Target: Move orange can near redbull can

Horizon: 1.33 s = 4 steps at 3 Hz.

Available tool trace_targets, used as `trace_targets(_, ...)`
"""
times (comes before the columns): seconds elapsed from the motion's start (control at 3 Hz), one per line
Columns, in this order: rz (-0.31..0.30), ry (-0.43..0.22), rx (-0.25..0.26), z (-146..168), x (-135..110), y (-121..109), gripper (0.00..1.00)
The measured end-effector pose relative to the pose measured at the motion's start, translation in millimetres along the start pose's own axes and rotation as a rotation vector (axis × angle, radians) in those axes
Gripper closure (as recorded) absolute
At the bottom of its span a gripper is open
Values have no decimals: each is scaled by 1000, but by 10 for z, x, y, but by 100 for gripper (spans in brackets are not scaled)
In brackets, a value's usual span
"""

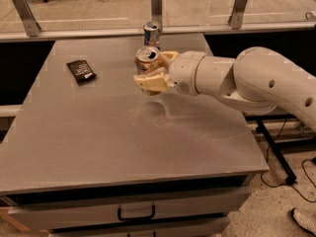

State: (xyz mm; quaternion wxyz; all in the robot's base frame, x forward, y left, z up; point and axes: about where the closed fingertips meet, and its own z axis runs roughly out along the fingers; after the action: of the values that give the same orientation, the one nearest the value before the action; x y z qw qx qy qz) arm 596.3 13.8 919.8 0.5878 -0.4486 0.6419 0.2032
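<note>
My gripper needs to put the orange can down on the grey table (172, 72) close beside the redbull can, toward my white arm.
The orange can (147, 59), copper with a silver top and pull tab, is held in my gripper (152, 69), which is shut on it from the right. The can hangs a little above the grey table (98, 132), and its shadow lies on the tabletop below. The redbull can (151, 33), slim and silver-blue, stands upright at the table's far edge, just behind the orange can and a short gap away. My white arm (237, 78) reaches in from the right.
A flat black packet (81, 70) lies on the table's far left. A glass barrier with metal posts (156, 6) runs behind the far edge. Drawers with a handle (136, 213) sit under the table's front.
</note>
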Motion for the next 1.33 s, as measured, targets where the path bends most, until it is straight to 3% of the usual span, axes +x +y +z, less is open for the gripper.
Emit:
trace_targets(0.67,6,85,189,-113,168,-450,100)
trace_targets(1.33,71,61,313,-55,384,-1000,100)
